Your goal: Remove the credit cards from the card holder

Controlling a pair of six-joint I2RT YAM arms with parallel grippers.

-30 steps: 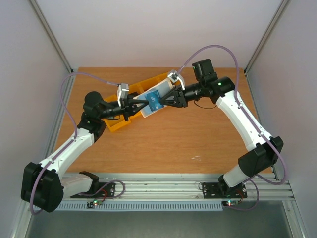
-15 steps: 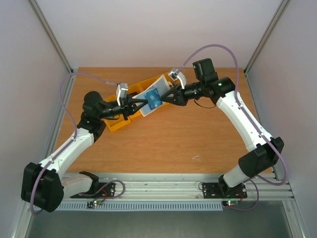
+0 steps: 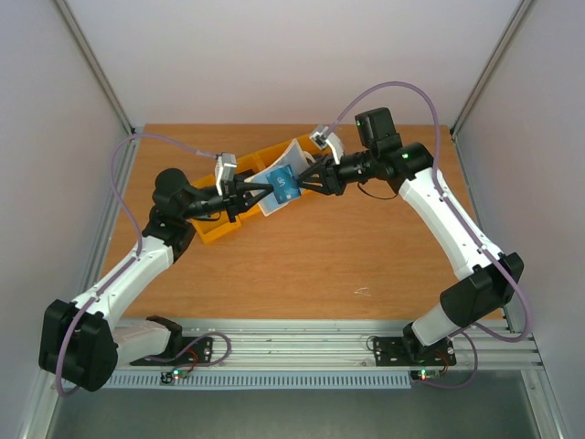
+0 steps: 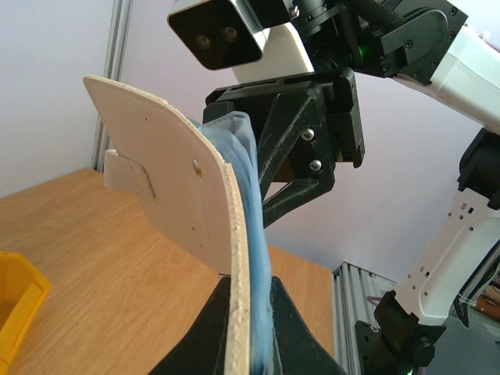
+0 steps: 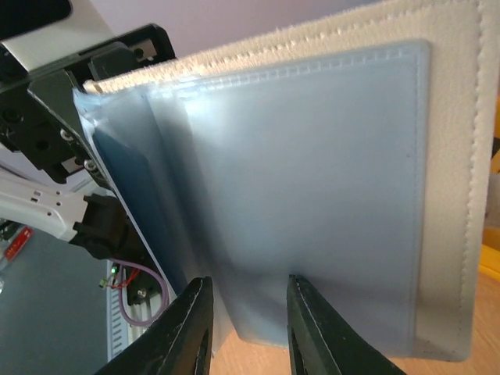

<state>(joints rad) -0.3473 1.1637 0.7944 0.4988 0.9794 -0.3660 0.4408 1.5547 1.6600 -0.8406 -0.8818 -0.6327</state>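
The card holder will go from my left gripper onto the table point(image 3: 317, 251) between the yellow bins and the white mark.
The card holder point(image 3: 294, 155) is held up off the table between both arms, above the yellow bins. My left gripper point(image 3: 259, 192) is shut on its lower edge; in the left wrist view point(image 4: 250, 336) the jaws pinch the cream face point(image 4: 172, 180) and the pale blue pocket side together. A blue credit card point(image 3: 281, 187) shows in the pockets. My right gripper point(image 3: 308, 177) is open, its jaws point(image 5: 248, 281) apart at the lower edge of the pale blue pocket panel point(image 5: 312, 195). The other cards are hidden.
Two yellow bins stand on the wooden table, one by the left arm point(image 3: 216, 230) and one behind the holder point(image 3: 271, 152). A corner of a bin shows in the left wrist view point(image 4: 16, 305). The enclosure's walls rise on both sides.
My right gripper has moved slightly back. The holder's cream upper flap has bent upward. The left arm has stayed put.
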